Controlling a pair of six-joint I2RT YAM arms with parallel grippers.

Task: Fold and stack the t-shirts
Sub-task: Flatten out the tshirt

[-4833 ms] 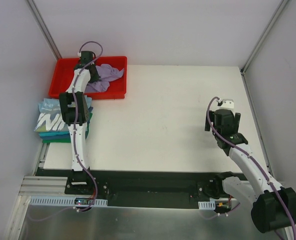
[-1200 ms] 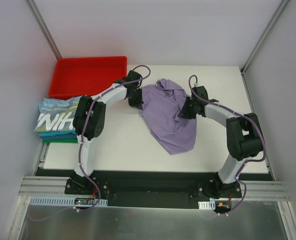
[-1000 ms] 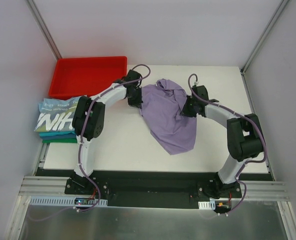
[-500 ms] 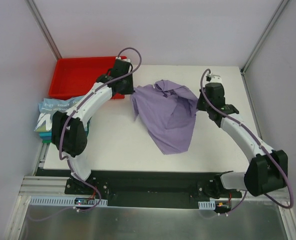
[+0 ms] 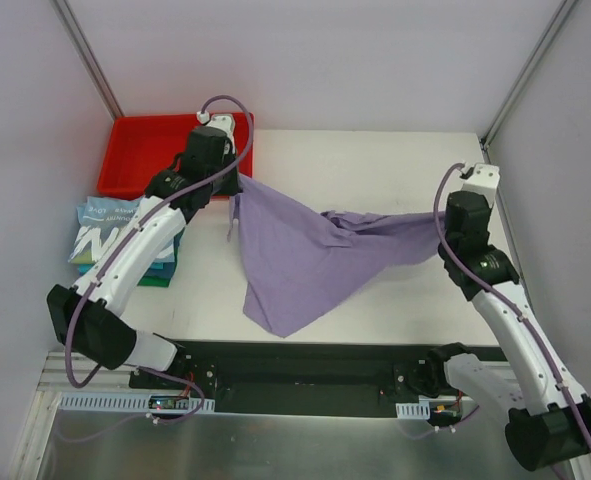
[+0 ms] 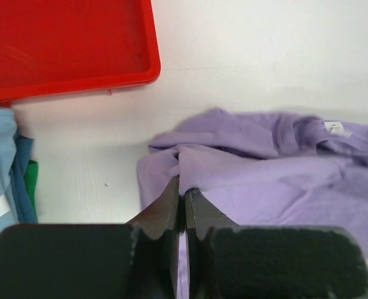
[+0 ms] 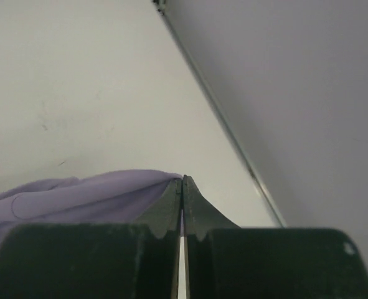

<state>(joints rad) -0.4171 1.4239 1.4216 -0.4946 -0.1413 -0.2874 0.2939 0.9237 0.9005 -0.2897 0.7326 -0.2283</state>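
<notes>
My right gripper should lay the lavender-purple t-shirt down, since it narrows into a bunched strip toward that gripper, and then my left gripper should take its near corner (image 5: 280,326).
A lavender-purple t-shirt (image 5: 310,250) hangs stretched between my two grippers above the white table, its lower part drooping toward the near edge. My left gripper (image 5: 237,180) is shut on the shirt's left corner (image 6: 190,163), just right of the red tray. My right gripper (image 5: 443,217) is shut on the shirt's right corner (image 7: 140,187), near the table's right side. A stack of folded t-shirts (image 5: 110,240) sits at the left edge: light blue with white lettering on top, teal and green beneath.
The red plastic tray (image 5: 135,150) stands at the back left. Grey walls with metal posts (image 5: 520,75) close in the table at the back and sides. A black rail (image 5: 305,365) runs along the near edge.
Both arms have lifted and drawn apart, the left toward the tray, the right toward the right edge. The bunched shirt is now pulled out wide between them.
</notes>
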